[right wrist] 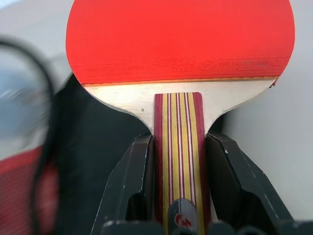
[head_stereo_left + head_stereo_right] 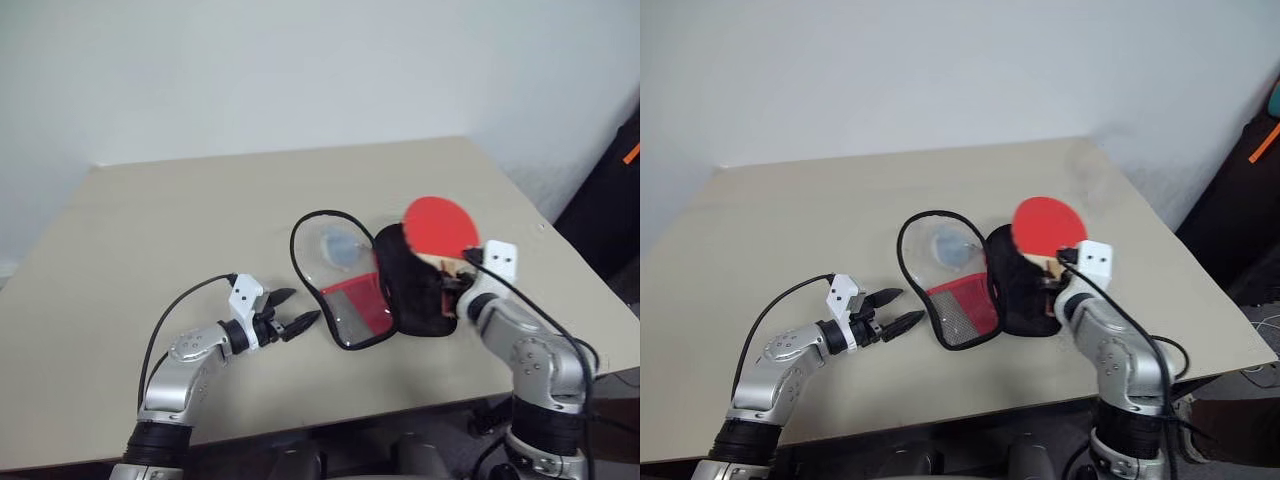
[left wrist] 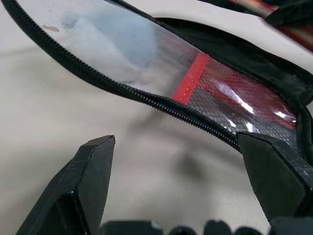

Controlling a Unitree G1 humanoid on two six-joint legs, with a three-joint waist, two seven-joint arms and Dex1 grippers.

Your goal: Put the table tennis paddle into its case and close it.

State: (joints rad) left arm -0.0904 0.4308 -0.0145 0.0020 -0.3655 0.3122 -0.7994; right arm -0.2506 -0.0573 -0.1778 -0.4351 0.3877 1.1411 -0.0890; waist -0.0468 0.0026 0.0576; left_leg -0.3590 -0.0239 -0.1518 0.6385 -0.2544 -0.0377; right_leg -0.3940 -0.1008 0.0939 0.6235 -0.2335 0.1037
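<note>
The robot's right gripper will release the table tennis paddle in the black fabric half of the open case [image 2: 416, 274] [image 1: 134, 134].
The case [image 2: 352, 300] lies open in the middle of the table, its clear half with the red lower panel on the left and its black fabric half [image 2: 412, 285] on the right. My right gripper [image 2: 456, 281] is shut on the striped wooden handle of the table tennis paddle [image 2: 440, 226]. The paddle's red face rises above the black half's far right edge; the wrist view shows the handle [image 1: 179, 161] clamped between both fingers. My left gripper [image 2: 305, 305] is open just left of the clear half's zipper edge [image 3: 161, 105], holding nothing.
A pale grey-blue fuzzy ball [image 2: 340, 247] shows through the clear half. The beige table [image 2: 160, 230] has bare room to the left and behind. Its right edge is close to my right arm, with a dark object with an orange strap [image 2: 620, 190] beyond.
</note>
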